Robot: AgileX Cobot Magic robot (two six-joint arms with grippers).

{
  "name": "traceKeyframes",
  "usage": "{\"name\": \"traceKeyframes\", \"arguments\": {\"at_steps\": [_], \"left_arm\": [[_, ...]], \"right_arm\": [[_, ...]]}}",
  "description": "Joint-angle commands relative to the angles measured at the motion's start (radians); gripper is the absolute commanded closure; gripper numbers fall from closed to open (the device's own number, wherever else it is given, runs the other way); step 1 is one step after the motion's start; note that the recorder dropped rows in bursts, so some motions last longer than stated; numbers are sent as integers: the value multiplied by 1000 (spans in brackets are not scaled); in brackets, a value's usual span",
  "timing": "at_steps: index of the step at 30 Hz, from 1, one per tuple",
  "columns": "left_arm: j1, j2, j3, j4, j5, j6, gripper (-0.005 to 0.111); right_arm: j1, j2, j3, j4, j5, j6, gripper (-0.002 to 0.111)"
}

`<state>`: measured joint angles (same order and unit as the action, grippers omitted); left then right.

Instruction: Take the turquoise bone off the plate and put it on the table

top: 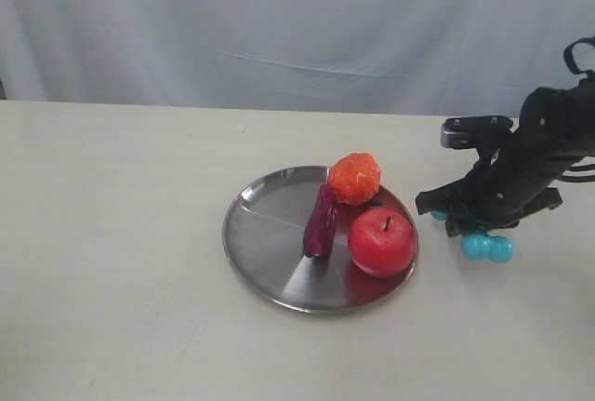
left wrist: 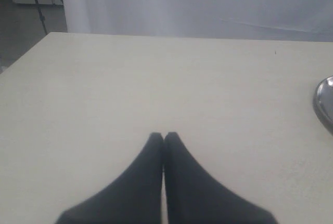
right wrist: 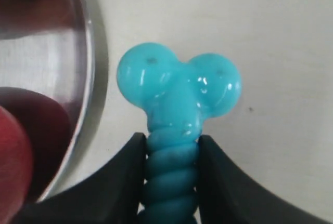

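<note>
My right gripper is going to let go of the turquoise bone on the table [top: 460, 261] [right wrist: 151, 180] just outside the plate's rim by the red apple.
The turquoise bone [top: 486, 247] is off the plate, low over the table [top: 121, 261] just right of the steel plate [top: 270, 243]. My right gripper [top: 472, 230] is shut on its ribbed shaft; one knobbed end sticks out past the black fingers. In the right wrist view the bone [right wrist: 177, 94] fills the middle, with the right gripper [right wrist: 170, 143] clamped on either side of the shaft and the plate's rim [right wrist: 91, 78] close beside it. Whether the bone touches the table I cannot tell. My left gripper [left wrist: 164, 136] is shut on nothing over bare table.
On the plate lie a red apple [top: 381, 242], an orange fruit [top: 354, 179] and a dark purple piece [top: 321, 220]. The apple sits at the rim nearest the right gripper. A pale curtain [top: 297, 20] hangs behind the table's far edge.
</note>
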<state>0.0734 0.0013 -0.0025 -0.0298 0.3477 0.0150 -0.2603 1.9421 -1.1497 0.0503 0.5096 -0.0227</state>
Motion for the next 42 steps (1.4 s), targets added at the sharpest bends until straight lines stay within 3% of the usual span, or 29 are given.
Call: {"name": "traceKeyframes", "arguments": {"at_steps": [1,18,25,27,32,42], "left_arm": [[4,-1,3,-2,-5,-4,107],[4,-1,3,-2,-5,-4,107],[4,-1,3,-2,-5,-4,107],[4,-1,3,-2,-5,-4,107],[4,-1,3,-2,-5,-4,107],[4,-1,3,-2,-5,-4,107]], "right_arm": [[-2,41,2,5,-1,23,109],[-2,64,0,5,48,-20,106],[-2,64,0,21,58,-20,58],[-2,64,0,30,66,-20,52],[-2,45,-13,31,95,-20,53],[-2,-202,-217,34,391,-23,53]]}}
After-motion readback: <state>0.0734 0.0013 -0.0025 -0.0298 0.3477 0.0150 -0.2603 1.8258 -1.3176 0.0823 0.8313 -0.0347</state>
